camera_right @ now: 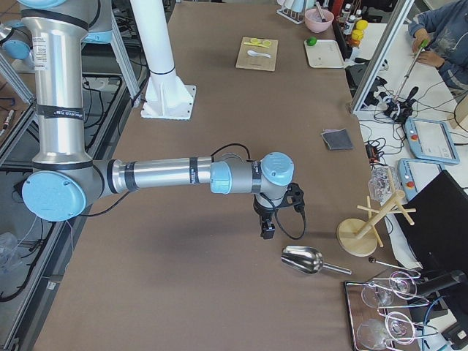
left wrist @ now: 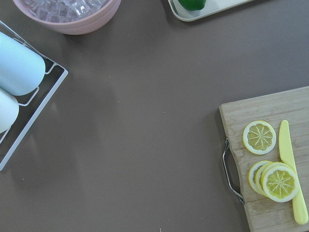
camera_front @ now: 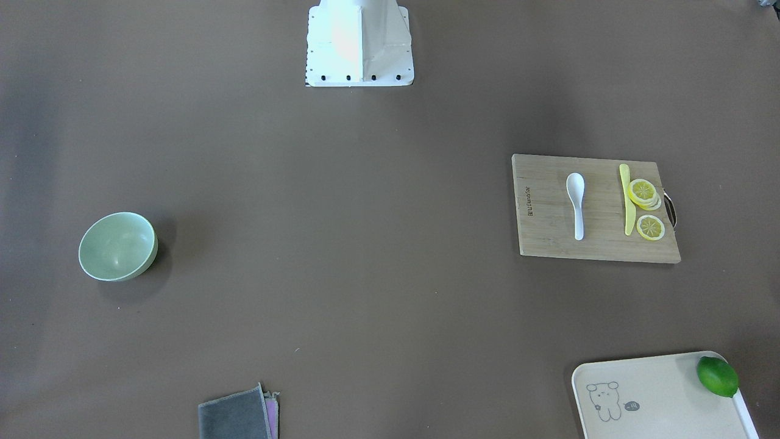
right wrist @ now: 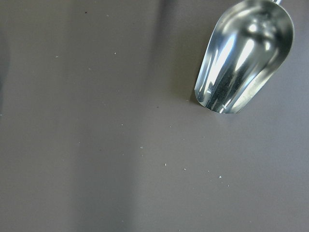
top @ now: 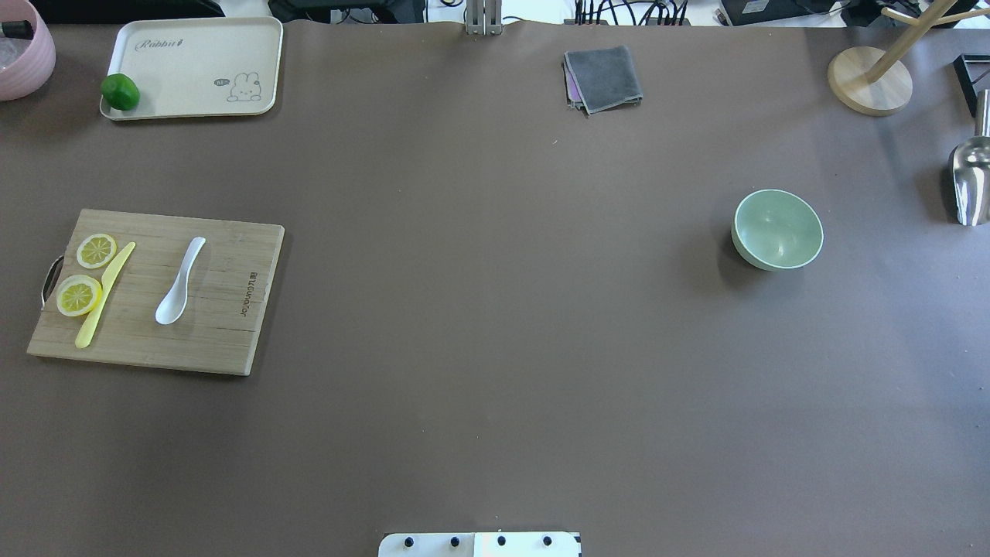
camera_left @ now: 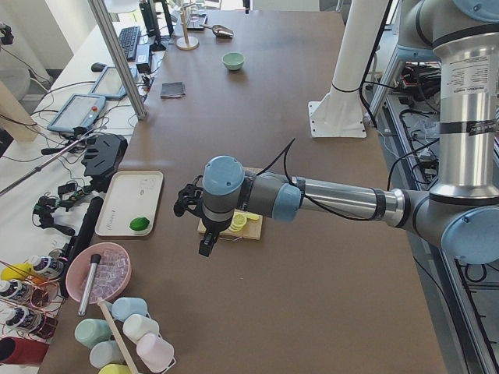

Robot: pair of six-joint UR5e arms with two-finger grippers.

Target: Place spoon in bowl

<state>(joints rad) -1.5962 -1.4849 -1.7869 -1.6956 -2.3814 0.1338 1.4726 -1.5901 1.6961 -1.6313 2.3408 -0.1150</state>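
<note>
The mint-green bowl is next for my right gripper, which should move over to it and close on the bowl's rim (camera_front: 88, 231), on the side away from the cutting board.
The white spoon (camera_front: 576, 204) lies on a wooden cutting board (camera_front: 545, 244), scoop toward the robot; it also shows in the overhead view (top: 179, 282). The mint-green bowl (camera_front: 117, 246) stands upright and empty far across the table, as the overhead view (top: 777, 230) shows too. My left gripper (camera_left: 204, 243) hangs above the table just beyond the board's handle end; I cannot tell if it is open. My right gripper (camera_right: 268, 232) hangs above the table near a metal scoop (camera_right: 301, 259), far from the bowl; I cannot tell its state.
On the board lie lemon slices (top: 87, 272) and a yellow strip (top: 104, 295). A cream tray (top: 193, 58) with a lime (top: 120, 91), a folded grey cloth (top: 603, 79), a pink bowl (top: 23, 50) and a wooden stand (top: 870, 81) sit along the far edge.
</note>
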